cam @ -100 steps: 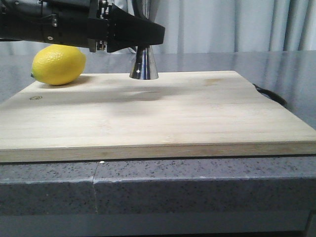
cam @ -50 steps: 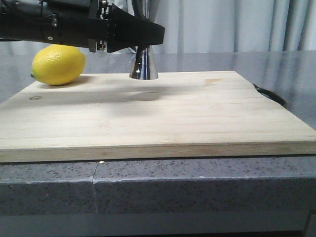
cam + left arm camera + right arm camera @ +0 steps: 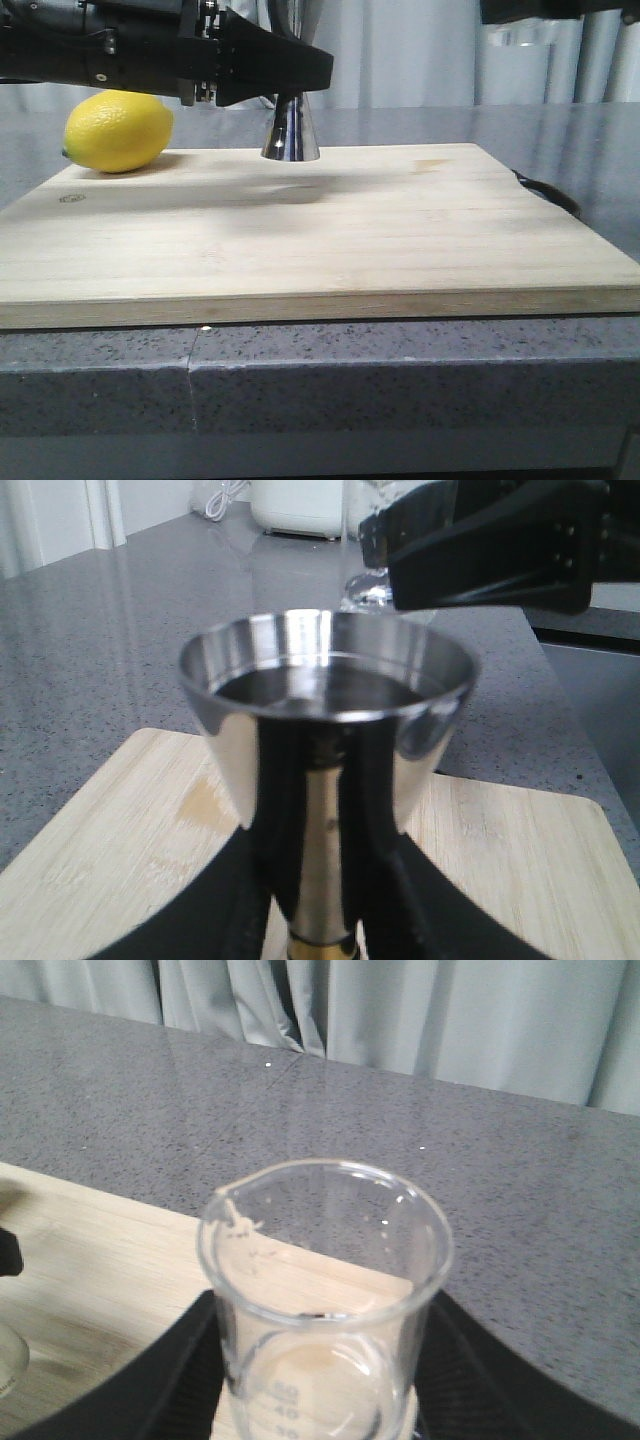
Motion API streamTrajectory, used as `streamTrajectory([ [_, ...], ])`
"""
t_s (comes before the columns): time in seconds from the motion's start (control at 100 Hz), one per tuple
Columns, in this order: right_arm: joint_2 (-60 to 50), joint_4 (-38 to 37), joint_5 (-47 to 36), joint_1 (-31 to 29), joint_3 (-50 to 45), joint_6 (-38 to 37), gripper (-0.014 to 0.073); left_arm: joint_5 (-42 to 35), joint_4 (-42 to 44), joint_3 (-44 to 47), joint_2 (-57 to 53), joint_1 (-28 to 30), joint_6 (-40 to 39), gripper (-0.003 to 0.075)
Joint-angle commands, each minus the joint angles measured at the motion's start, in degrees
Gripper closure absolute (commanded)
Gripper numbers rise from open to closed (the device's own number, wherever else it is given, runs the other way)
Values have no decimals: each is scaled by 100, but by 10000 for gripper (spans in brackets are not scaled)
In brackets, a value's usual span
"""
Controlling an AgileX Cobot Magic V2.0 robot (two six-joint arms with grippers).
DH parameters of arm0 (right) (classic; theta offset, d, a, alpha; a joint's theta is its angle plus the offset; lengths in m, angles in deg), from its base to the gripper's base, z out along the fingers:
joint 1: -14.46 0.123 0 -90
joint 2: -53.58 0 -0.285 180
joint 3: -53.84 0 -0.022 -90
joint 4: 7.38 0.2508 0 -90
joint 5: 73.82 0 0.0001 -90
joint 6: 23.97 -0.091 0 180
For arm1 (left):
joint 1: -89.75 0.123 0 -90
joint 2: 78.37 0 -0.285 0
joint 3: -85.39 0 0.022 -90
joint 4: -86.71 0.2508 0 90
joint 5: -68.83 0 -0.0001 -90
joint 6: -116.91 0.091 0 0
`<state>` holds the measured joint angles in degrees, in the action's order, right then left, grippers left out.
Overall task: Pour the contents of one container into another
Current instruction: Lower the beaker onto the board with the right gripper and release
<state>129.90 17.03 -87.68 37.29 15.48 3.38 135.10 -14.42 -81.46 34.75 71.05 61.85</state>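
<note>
I need to release the glass beaker with my right gripper on the board's far corner (image 3: 433,171) nearest the dark handle.
The steel jigger (image 3: 291,135) is held above the wooden board (image 3: 320,230) near its far edge. My left gripper (image 3: 300,75) is shut on the jigger's narrow waist, and its black fingers (image 3: 275,810) flank the stem under the upper cup (image 3: 325,695). High at the upper right, my right gripper (image 3: 530,10) is shut on the clear glass beaker (image 3: 512,37). In the right wrist view the beaker (image 3: 325,1290) sits upright between the fingers (image 3: 180,1370), white markings low on its wall, and it looks empty. The right gripper (image 3: 490,545) hangs beyond the jigger's rim.
A yellow lemon (image 3: 118,130) lies on the board's far left corner, just left of the jigger. A dark handle (image 3: 548,192) sticks out at the board's right edge. Grey stone counter (image 3: 400,370) surrounds the board; curtains hang behind.
The right gripper with the beaker has come into the front view at the top right. The left gripper and the jigger have not moved.
</note>
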Motion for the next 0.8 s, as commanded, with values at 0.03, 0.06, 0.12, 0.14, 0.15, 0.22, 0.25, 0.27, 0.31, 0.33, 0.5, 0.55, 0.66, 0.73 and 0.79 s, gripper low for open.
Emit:
streamTrajectory([
  [0.03, 265, -8, -1491, 304, -71, -134, 279, 514, -410, -179, -271, -43, -45, 566],
  [0.06, 361, -8, -1752, 358, -111, -211, 279, 514, -410, -179, -271, -43, -45, 566],
  [0.12, 580, -16, -2185, 385, -139, -521, 279, 514, -410, -179, -271, -43, -45, 566],
  [0.14, 652, -53, -2280, 389, -139, -616, 279, 514, -410, -179, -271, -43, -45, 566],
  [0.15, 676, -86, -2305, 389, -139, -616, 279, 514, -410, -179, -271, -43, -45, 566],
  [0.22, 910, -263, -2535, 389, -139, -996, 279, 514, -410, -179, -271, -43, -45, 566],
  [0.25, 1001, -366, -2617, 389, -139, -1122, 279, 514, -410, -179, -271, -43, -45, 566],
  [0.27, 1071, -436, -2639, 389, -139, -1179, 279, 514, -410, -179, -271, -43, -45, 566],
  [0.31, 1199, -514, -2699, 389, -139, -1238, 279, 514, -410, -179, -271, -43, -45, 566],
  [0.33, 1262, -514, -2750, 389, -139, -1254, 279, 514, -410, -179, -271, -43, -45, 566],
  [0.5, 1712, -528, -3092, 389, -139, -1268, 279, 514, -410, -179, -271, -43, -45, 566],
  [0.55, 1811, -528, -3208, 389, -139, -1312, 279, 514, -410, -179, -271, -43, -45, 566],
  [0.66, 2058, -648, -3547, 389, -139, -1734, 279, 514, -410, -179, -271, -43, -45, 566],
  [0.73, 2205, -761, -3748, 389, -127, -1774, 279, 514, -410, -179, -271, -43, -45, 566],
  [0.79, 2319, -774, -3877, 389, -105, -1831, 279, 514, -410, -179, -271, -43, -45, 566],
])
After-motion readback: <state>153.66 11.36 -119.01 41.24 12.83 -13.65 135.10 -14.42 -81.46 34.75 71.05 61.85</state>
